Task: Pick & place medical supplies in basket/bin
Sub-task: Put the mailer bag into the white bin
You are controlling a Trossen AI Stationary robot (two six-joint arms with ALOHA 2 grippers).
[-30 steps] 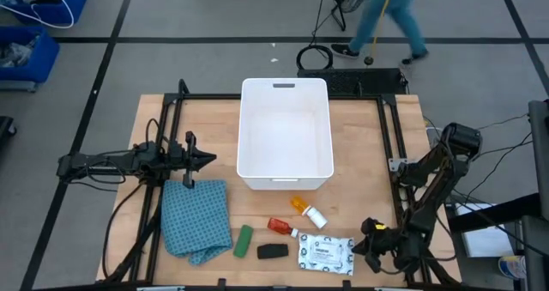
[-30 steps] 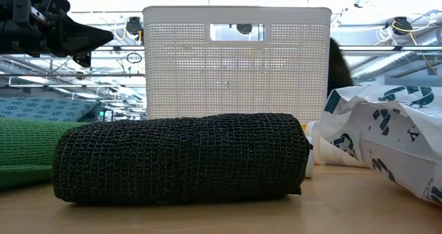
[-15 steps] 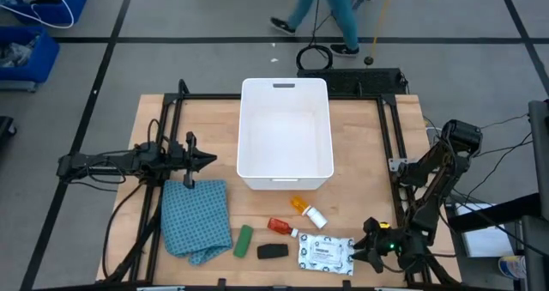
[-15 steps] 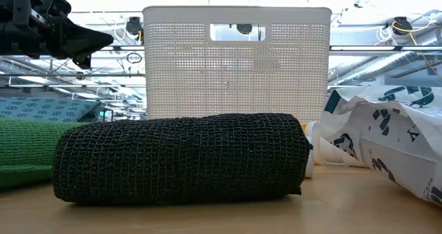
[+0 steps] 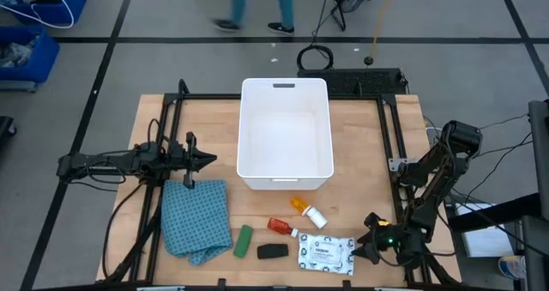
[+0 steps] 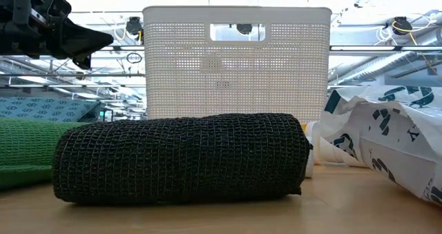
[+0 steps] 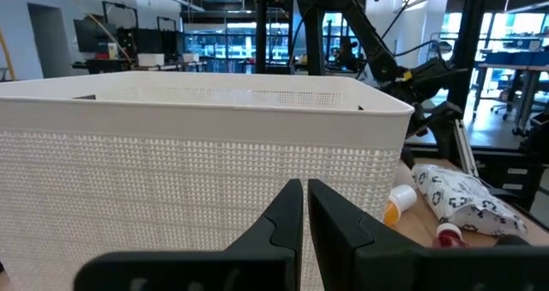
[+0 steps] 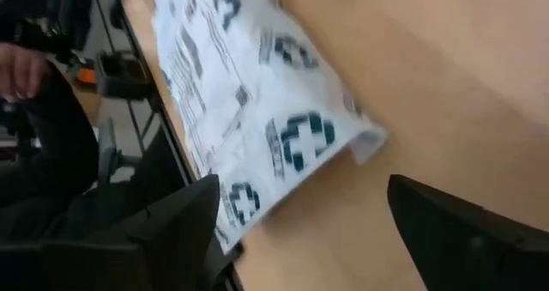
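I can see the white packet's end slanting ahead of my right gripper's open fingers, so next I reach further in and pinch the packet's edge (image 8: 310, 176) next to its raised corner.
The white basket (image 5: 286, 132) stands mid-table. Near the front edge lie a green piece (image 5: 244, 240), a black piece (image 5: 273, 251), a red-and-white tube (image 5: 281, 227), an orange pill bottle (image 5: 307, 211) and a flat white printed packet (image 5: 326, 254). My right gripper (image 5: 367, 245) is open, low by the packet's right end. In its wrist view the packet (image 8: 249, 93) lies just ahead of the spread fingers (image 8: 176, 231), with a corner (image 8: 367, 141) reaching toward the gap. My left gripper (image 5: 210, 160) hangs shut left of the basket, holding nothing.
A blue checked cloth (image 5: 198, 220) lies crumpled at the front left, beside the green piece. Black frame rails (image 5: 390, 145) run along both table sides. Bare wood shows right of the basket. A person walks on the floor beyond the far edge (image 5: 253, 3).
My right gripper has opened beside the packet's right end and has rolled a little about its own axis, staying nearly in place. The packet and the other supplies have not moved. The person beyond the table has walked toward the left.
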